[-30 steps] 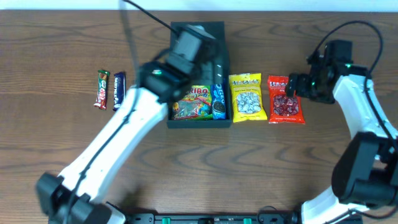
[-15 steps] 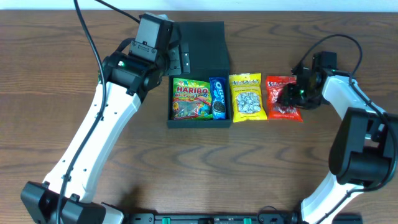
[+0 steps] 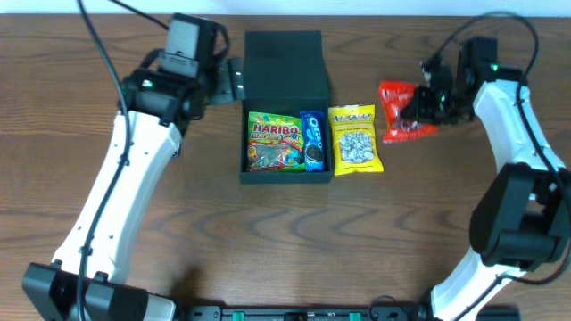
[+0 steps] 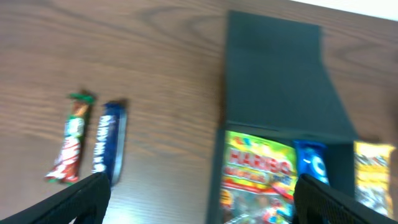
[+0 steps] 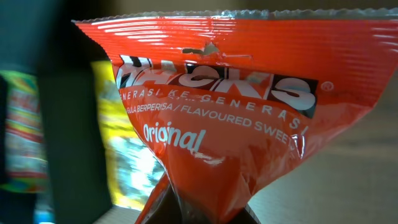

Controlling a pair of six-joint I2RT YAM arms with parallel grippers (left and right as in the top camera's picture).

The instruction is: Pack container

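Observation:
I need to use my right gripper to let go of the red sweets packet so that it sits on top of the Haribo bag (image 3: 269,131) (image 5: 22,118) inside the container.
The container (image 3: 284,71), a dark teal-green box with its flap lid folded back, holds a Haribo bag (image 3: 273,143) and a blue Oreo packet (image 3: 313,141). My right gripper (image 3: 425,106) is shut on the red sweets packet (image 3: 401,113), which hangs tilted above the table, right of the container. In the right wrist view the red packet (image 5: 217,106) fills the frame, pinched at its lower end. My left gripper (image 3: 230,82) stands open and empty above the container's left rear corner. In the left wrist view its fingers (image 4: 68,202) straddle the container's left wall.
A yellow snack packet (image 3: 355,138) lies flat against the container's right wall. Two bars, one red and green (image 4: 71,140) and one dark blue (image 4: 110,140), lie on the wood left of the container; the left arm hides them from overhead.
My right gripper has shut on the red packet and lifted it off the table toward the back. My left arm has drawn back from over the container to its left rear.

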